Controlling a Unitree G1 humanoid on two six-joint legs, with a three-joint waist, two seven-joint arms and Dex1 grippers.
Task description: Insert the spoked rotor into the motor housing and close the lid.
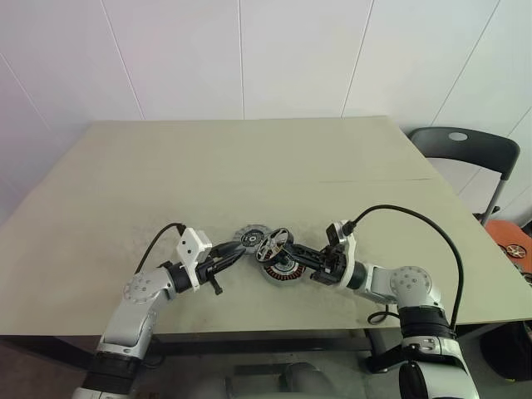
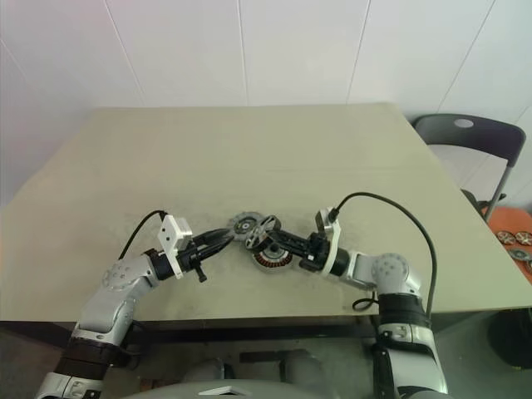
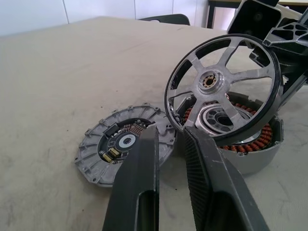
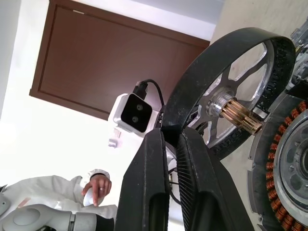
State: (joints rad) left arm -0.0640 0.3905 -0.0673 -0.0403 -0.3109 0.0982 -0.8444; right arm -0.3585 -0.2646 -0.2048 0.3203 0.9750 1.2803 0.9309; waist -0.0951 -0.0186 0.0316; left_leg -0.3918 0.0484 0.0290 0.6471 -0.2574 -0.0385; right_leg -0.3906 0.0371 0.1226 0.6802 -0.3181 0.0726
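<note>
Next, my right gripper grabs the dark rim [image 4: 180,103] across its width and levels the spoked rotor first, as the rotor is tilted on edge above the motor housing.
The spoked rotor [image 1: 274,245] hangs tilted on edge just above the motor housing [image 1: 283,271], which sits on the table with its copper windings [image 3: 255,139] facing up. My right gripper [image 4: 171,134] reaches in from the right and is shut on the rotor's dark rim [image 4: 211,72]; the brass hub shaft [image 4: 240,115] points toward the housing. The lid [image 3: 122,144] lies flat on the table, touching the housing's left side. My left gripper [image 3: 171,132] is slightly open with nothing in it, its tips just short of the lid and the rotor's lower rim.
The beige table [image 1: 249,166] stretches far behind the parts. A dark chair [image 1: 465,145] stands past its right corner, with an orange object [image 1: 514,241] on the floor beyond. A person's hand [image 4: 98,185] and white sleeve show in the right wrist view.
</note>
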